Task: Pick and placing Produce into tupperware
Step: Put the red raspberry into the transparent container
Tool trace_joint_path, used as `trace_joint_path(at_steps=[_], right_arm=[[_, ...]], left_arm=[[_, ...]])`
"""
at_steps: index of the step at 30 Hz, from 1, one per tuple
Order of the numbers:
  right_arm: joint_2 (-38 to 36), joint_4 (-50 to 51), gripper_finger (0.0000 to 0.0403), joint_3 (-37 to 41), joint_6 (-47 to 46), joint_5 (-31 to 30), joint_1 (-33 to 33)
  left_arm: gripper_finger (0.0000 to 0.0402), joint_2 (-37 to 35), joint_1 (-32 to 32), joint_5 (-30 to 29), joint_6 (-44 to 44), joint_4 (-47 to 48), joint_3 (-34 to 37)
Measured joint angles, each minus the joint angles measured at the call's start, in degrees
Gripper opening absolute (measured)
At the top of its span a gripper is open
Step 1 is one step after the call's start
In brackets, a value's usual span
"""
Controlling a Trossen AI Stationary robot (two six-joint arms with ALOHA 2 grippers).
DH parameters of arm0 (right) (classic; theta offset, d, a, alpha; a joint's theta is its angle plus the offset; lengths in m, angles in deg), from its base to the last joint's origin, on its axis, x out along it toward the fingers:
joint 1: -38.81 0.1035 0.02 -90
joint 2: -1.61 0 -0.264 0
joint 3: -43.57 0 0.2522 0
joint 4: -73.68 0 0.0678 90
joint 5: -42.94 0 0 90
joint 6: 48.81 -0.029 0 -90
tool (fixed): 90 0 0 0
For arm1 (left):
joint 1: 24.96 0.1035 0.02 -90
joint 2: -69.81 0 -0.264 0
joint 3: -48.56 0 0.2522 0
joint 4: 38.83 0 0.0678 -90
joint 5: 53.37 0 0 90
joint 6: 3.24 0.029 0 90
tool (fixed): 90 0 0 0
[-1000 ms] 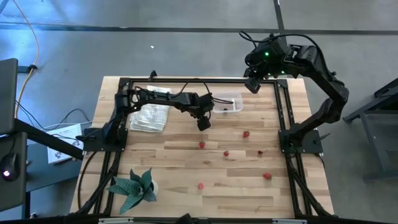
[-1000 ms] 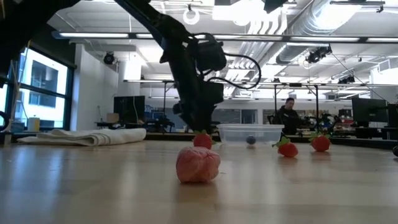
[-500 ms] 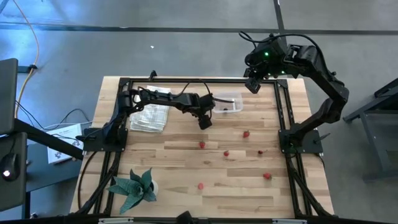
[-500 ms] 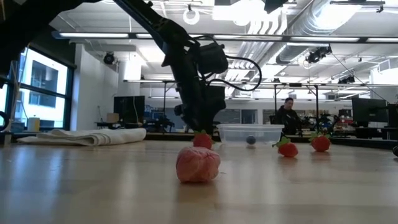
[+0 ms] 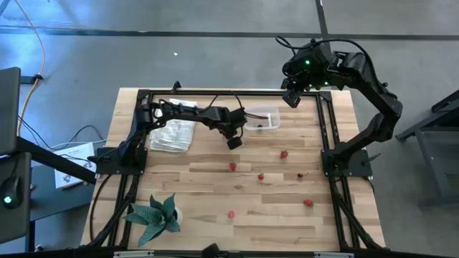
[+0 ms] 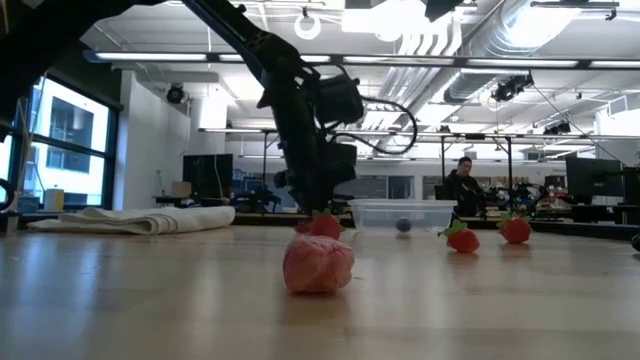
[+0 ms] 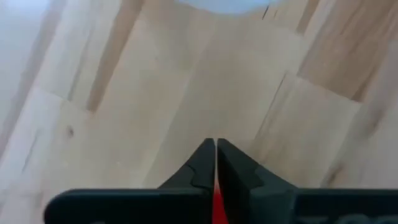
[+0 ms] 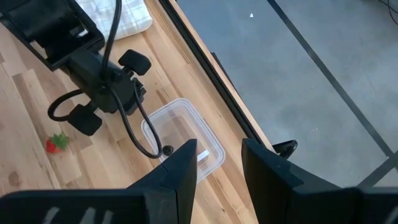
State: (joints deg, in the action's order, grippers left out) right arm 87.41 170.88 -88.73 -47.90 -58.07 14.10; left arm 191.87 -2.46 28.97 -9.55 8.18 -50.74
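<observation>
The red piece shows only a thin part behind the left gripper's shut fingers, so the robot should open them and close around the red piece's middle point(image 6: 302, 228) before going to the tupperware.
The tupperware point(image 5: 262, 118) is a clear box near the table's far edge, and it shows again point(image 8: 186, 134) in the right wrist view and again point(image 6: 402, 214) in the low view, with one dark piece point(image 8: 166, 150) inside. Several red produce pieces lie on the wood, among them one point(image 5: 233, 166), one point(image 5: 284, 153) and one point(image 5: 308, 203). My left gripper point(image 5: 233, 140) hovers just left and near of the tupperware, shut and empty above a red piece point(image 7: 216, 198). My right gripper point(image 5: 290, 97) is open and raised above the table's far right corner. My left gripper holds nothing, with a red produce piece point(image 7: 216, 198) beneath its two fingers point(image 7: 200, 167). Only a thin red strip shows in the slit behind the closed tips. The fingers point down at the wood and the piece lies on the table.
A folded white cloth point(image 5: 174, 134) lies left of the tupperware. A green leafy plant point(image 5: 155, 215) stands at the near left corner. Black frame rails point(image 5: 324, 129) run along the table's sides. A big pale red piece point(image 6: 318, 265) sits close to the low camera.
My left gripper has closed beside the tupperware and has shifted only slightly toward the table's left. The loose pieces and the tupperware have kept their places.
</observation>
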Motion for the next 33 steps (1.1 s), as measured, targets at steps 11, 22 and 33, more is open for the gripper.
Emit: trace_joint_path(at_steps=[11, 22, 33], right_arm=[[0.0, 0.15, 0.0119, 0.0, -0.02, 0.0, 0.0], [0.0, 0.13, 0.0119, 0.0, 0.13, 0.0, 0.0], [0.0, -0.27, 0.0119, 0.0, -0.54, 0.0, 0.02]], left_arm=[[0.0023, -0.9, 0.0, -0.13, -1.46, 0.79, -0.31], [0.0146, -1.73, 0.83, 0.42, -8.71, 18.78, -8.46], [0.0225, -1.2, 1.11, 0.55, -11.75, 24.48, -8.46]])
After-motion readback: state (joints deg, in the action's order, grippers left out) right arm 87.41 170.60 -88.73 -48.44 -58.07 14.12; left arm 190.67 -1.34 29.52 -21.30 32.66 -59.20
